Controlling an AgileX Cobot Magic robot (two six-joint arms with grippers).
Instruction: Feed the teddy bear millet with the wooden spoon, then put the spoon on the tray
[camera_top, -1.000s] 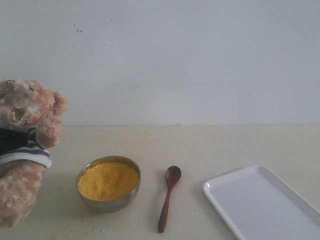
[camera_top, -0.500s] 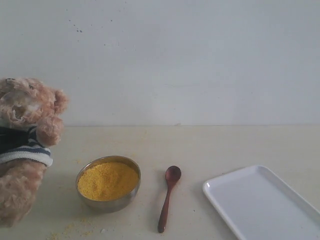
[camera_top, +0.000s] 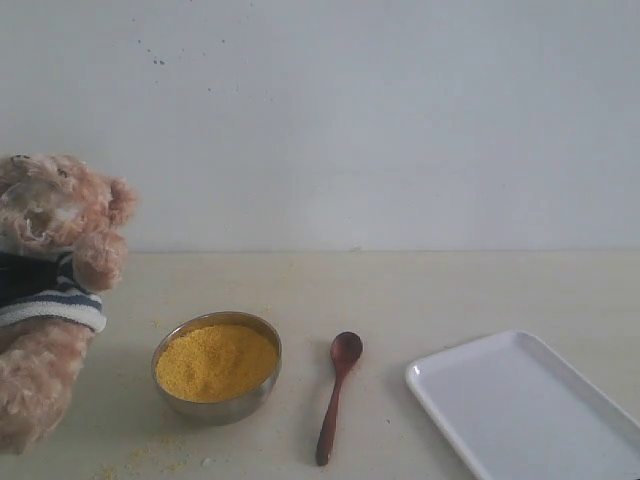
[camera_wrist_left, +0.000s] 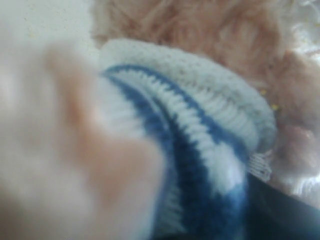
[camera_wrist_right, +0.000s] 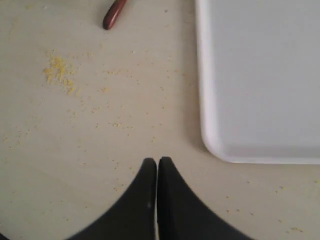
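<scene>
The wooden spoon is next for my right gripper, which should go to it and grip the thick part of its handle (camera_top: 326, 440) (camera_wrist_right: 115, 12), near the handle's end away from the spoon's bowl.
The teddy bear (camera_top: 50, 290) stands upright at the far left of the exterior view, facing the camera. Its striped shirt (camera_wrist_left: 200, 130) and fur fill the left wrist view, very close and blurred. My left gripper grips the bear, and one of its dark fingers shows at the lower right of the left wrist view. The millet (camera_top: 215, 360) is heaped in a steel bowl (camera_top: 217, 408) right of the bear. The wooden spoon (camera_top: 336, 395) lies flat between the bowl and the white tray (camera_top: 520, 410). My right gripper (camera_wrist_right: 157, 161) is shut and empty, hovering off the tray's (camera_wrist_right: 260, 75) corner, well away from the spoon's handle end (camera_wrist_right: 114, 14).
Millet crumbs (camera_wrist_right: 57, 70) are scattered on the beige table (camera_top: 450, 290), some in front of the bowl. A plain white wall rises behind the table. Only my left arm's black gripper shows in the exterior view, at the left edge on the bear.
The teddy bear has barely moved. Bowl, spoon and tray have not moved.
</scene>
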